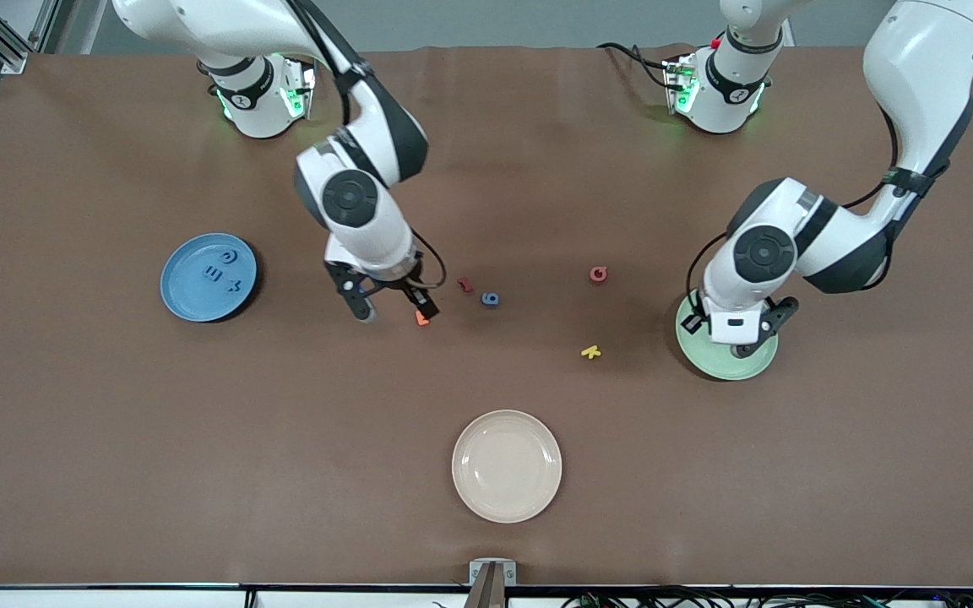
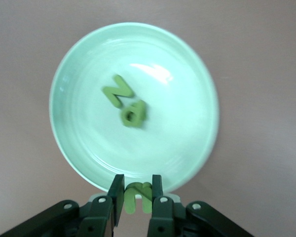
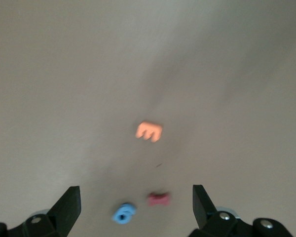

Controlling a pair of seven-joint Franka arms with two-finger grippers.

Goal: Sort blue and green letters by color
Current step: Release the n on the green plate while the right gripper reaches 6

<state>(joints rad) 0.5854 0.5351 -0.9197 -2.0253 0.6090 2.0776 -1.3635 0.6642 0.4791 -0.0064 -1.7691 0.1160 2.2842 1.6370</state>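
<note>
I should close my right gripper on the sides of the loose blue letter (image 1: 490, 300) (image 3: 124, 214), the one that lies beside the dark red letter.
My left gripper (image 2: 136, 190) is shut on a small olive-green letter (image 2: 137, 198) and hangs over the edge of the pale green plate (image 2: 177, 138). Two more green letters (image 2: 117, 90) lie together in that plate. In the front view the left gripper (image 1: 738, 343) covers most of the green plate (image 1: 719, 365). My right gripper (image 1: 391, 309) is open, high over the table near an orange letter (image 1: 423, 318). A loose blue letter (image 1: 491, 299) lies on the table; in the right wrist view this blue letter (image 3: 124, 213) shows between the open fingers. Three blue letters (image 1: 214, 272) lie in the blue plate (image 1: 178, 291).
A dark red letter (image 1: 465, 285) lies next to the loose blue one. A red round letter (image 1: 598, 274) and a yellow K (image 1: 591, 351) lie toward the left arm's end. A beige plate (image 1: 507, 465) stands nearest the front camera.
</note>
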